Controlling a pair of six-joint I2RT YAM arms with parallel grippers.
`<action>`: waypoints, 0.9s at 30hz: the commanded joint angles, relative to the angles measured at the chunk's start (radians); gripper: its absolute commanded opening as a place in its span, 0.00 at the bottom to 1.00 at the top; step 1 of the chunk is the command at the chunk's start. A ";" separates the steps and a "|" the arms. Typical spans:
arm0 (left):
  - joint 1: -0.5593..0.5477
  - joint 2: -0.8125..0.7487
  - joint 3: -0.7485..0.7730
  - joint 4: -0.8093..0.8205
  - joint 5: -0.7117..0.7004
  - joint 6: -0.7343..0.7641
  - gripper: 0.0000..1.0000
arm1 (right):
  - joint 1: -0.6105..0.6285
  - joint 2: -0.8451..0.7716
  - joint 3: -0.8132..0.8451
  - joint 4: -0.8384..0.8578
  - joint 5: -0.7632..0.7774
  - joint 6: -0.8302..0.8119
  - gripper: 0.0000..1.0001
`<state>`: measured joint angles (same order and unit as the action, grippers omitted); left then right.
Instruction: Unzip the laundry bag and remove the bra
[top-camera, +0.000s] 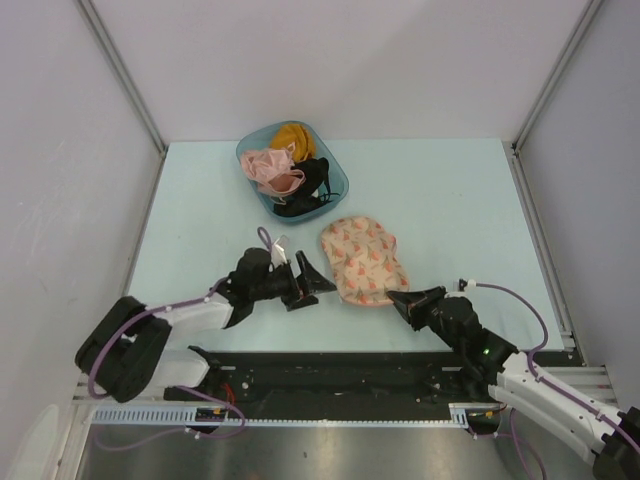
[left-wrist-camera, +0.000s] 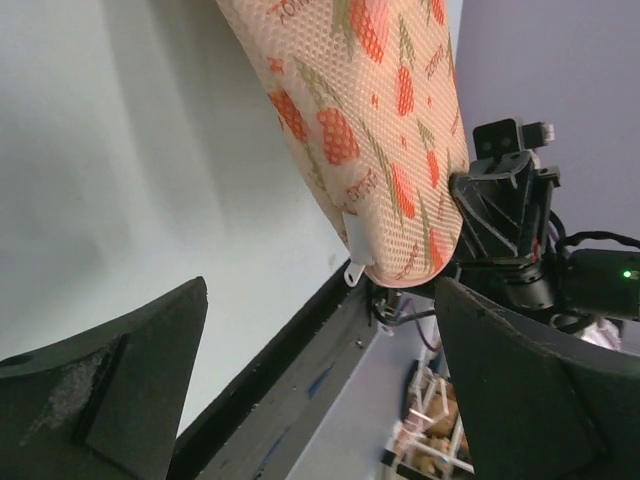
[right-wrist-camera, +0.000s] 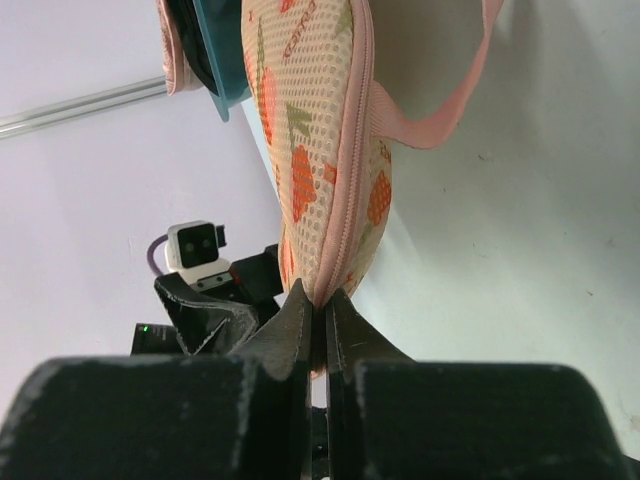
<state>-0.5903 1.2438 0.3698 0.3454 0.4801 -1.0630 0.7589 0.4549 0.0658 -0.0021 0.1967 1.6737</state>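
The zipper pull hangs at the bag's unheld near corner, so next the left gripper pinches the bag's side (top-camera: 332, 262) behind it before the right gripper works the zipper.
The laundry bag (top-camera: 364, 260) is held up by its near end over the middle of the table, cream-peach with orange motifs, its pink zipped rim closed. My right gripper (top-camera: 395, 298) is shut on the bag's near end; in the right wrist view the gripper (right-wrist-camera: 320, 302) pinches the pink rim of the bag (right-wrist-camera: 310, 120). My left gripper (top-camera: 322, 289) is open and empty, just left of the bag's near edge. In the left wrist view the gripper (left-wrist-camera: 320, 300) faces the bag (left-wrist-camera: 370, 110), and a small white zipper pull (left-wrist-camera: 355, 258) hangs at its end. The pale bra is in view.
A teal tub (top-camera: 339, 171) stands behind the bag and holds a pink bra (top-camera: 270, 168), a mustard-yellow one (top-camera: 295, 138) and a black item (top-camera: 305, 192). A pink loop strap (right-wrist-camera: 440, 110) hangs from the bag. The black base rail (top-camera: 340, 365) runs along the near edge.
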 joint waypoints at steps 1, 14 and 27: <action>0.007 0.132 0.037 0.297 0.110 -0.147 1.00 | -0.004 -0.016 0.019 0.047 -0.010 0.032 0.00; 0.007 0.477 0.118 0.678 0.137 -0.311 0.75 | -0.012 -0.125 0.051 -0.157 0.004 0.014 0.00; -0.031 0.310 0.254 0.200 0.023 -0.102 0.00 | -0.038 -0.177 0.092 -0.295 0.010 -0.017 0.23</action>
<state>-0.5972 1.6859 0.5457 0.7670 0.5663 -1.2961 0.7300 0.2855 0.0792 -0.2043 0.1864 1.6859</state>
